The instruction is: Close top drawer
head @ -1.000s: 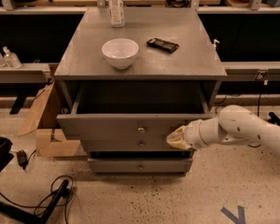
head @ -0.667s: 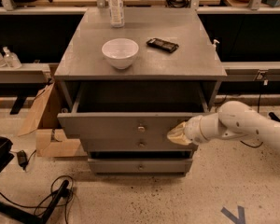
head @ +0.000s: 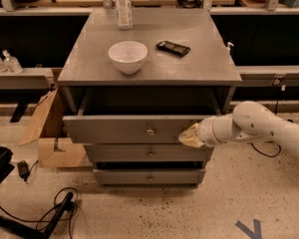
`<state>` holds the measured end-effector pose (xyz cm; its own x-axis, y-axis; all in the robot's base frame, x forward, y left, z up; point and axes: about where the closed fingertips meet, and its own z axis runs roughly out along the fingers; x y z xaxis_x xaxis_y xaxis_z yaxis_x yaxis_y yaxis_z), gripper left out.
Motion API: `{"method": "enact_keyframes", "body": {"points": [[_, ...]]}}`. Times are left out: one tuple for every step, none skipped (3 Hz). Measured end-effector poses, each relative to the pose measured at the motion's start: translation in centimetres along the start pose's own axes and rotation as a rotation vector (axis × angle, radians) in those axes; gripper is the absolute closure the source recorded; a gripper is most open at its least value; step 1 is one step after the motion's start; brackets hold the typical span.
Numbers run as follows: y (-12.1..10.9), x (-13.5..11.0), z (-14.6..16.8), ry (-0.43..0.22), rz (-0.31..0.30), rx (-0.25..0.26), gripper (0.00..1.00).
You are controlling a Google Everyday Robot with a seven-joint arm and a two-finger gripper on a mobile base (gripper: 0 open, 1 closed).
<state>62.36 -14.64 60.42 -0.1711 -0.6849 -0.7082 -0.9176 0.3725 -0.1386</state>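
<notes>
The gripper will let go of the top drawer flush in the grey cabinet [head: 149,121], above the two closed drawers.
The top drawer [head: 119,129] of the grey cabinet stands pulled out part way, its dark inside showing above its front. A small round metal knob [head: 150,131] sits at the centre of that front. My gripper [head: 188,136] comes in from the right on a white arm [head: 259,127]. Its tan tip rests against the right part of the drawer front, a little to the right of the knob.
On the cabinet top [head: 189,63] stand a white bowl [head: 127,56], a clear bottle [head: 122,6] and a dark flat packet [head: 173,48]. Two shorter drawers [head: 149,154] sit below, the bottom one slightly open. Cardboard [head: 52,133] leans at the left; cables [head: 55,208] lie on the floor.
The gripper has moved slightly left and away from the camera against the drawer front. The drawer has gone in a little.
</notes>
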Motion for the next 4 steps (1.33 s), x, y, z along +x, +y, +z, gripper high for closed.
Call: {"method": "enact_keyframes", "body": {"points": [[-2.2,-0.8,0.0,-0.005,0.013,0.025,1.00],[-3.0,-1.0,0.0,-0.003,0.020,0.034,1.00],[-3.2,-1.2,0.0,-0.006,0.021,0.044,1.00],[-3.8,-2.0,-0.1,-0.020,0.022,0.084,1.00]]}}
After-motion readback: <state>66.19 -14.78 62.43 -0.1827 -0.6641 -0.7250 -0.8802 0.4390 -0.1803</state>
